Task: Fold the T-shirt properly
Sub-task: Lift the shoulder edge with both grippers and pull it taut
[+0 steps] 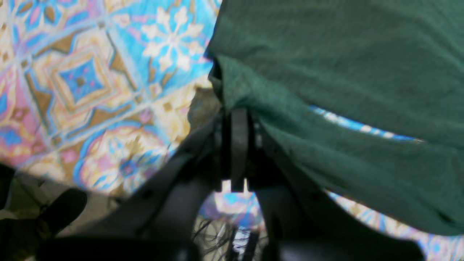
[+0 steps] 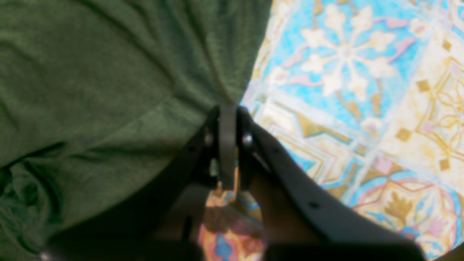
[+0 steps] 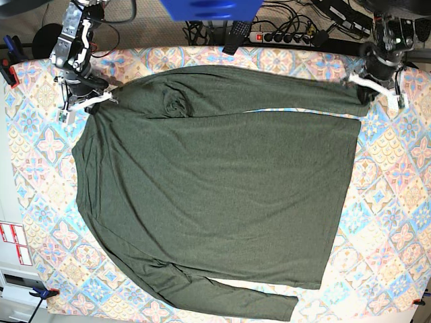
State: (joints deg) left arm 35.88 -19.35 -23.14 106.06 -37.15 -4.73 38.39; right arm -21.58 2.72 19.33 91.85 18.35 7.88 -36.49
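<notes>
The left gripper pinches only the end of the upper sleeve, beyond the T-shirt's edge, so it should lay that down, open, and take it together with the T-shirt's corner [image 3: 354, 124].
The T-shirt [image 3: 215, 182], dark olive-green with long sleeves, lies spread flat over most of the table. One sleeve runs along the far edge and the other along the near edge. My right gripper [image 3: 94, 101] is at the shirt's far left corner. In the right wrist view it [image 2: 228, 110] is shut on the edge of the fabric [image 2: 90, 72]. My left gripper [image 3: 363, 91] is at the far right end of the upper sleeve. In the left wrist view it [image 1: 237, 112] is pinched shut on a fold of the cloth [image 1: 326, 72], which is lifted a little off the table.
A colourful tile-patterned cloth [image 3: 397, 202] covers the table. Behind the far edge lie a power strip and cables [image 3: 289, 33] and a blue object [image 3: 209, 8]. A black clamp [image 3: 7, 67] sits at the left edge, and labels [image 3: 13, 242] are stuck at the lower left.
</notes>
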